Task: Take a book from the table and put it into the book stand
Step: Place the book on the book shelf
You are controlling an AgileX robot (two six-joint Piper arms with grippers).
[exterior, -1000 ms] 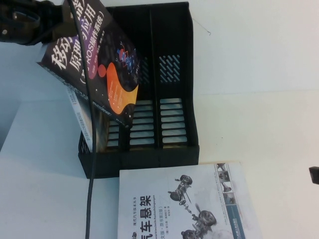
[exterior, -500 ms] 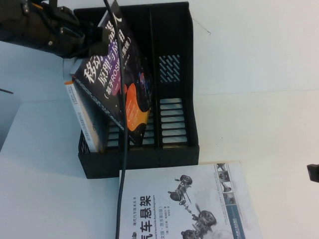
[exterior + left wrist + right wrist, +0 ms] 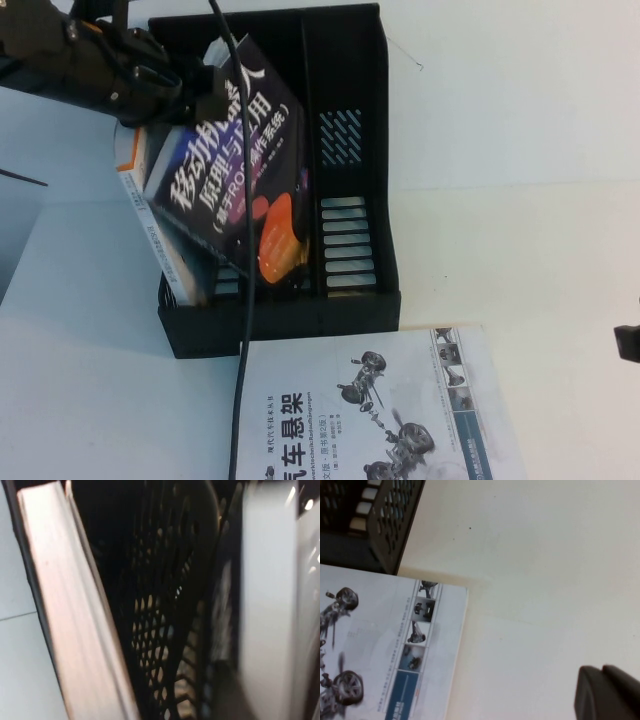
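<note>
The dark navy book slants from the middle slot over the white-and-orange book, so my left gripper should open, regrasp its upper edge (image 3: 177, 140) and swing it upright.
The dark navy book (image 3: 235, 170) with white Chinese title and an orange blob hangs tilted over the black book stand (image 3: 352, 200). Its lower corner sits down in the middle slot. My left gripper (image 3: 203, 88) is shut on the book's upper edge, above the stand's back left. In the left wrist view a blurred pale edge of the book (image 3: 265, 605) fills the side by the jaws, with the stand's mesh wall (image 3: 165, 645) beyond. My right gripper (image 3: 603, 680) is shut and empty, low over the white table (image 3: 520, 180) at the far right (image 3: 630, 342).
A white-and-orange book (image 3: 150, 225) leans in the stand's left slot; its page edge shows in the left wrist view (image 3: 75, 620). A white book with car suspension pictures (image 3: 370, 410) lies flat in front of the stand, also in the right wrist view (image 3: 380, 650).
My left arm has carried the navy book right and down. Its lower corner has gone from over the middle slot down into it. The right gripper has barely moved.
</note>
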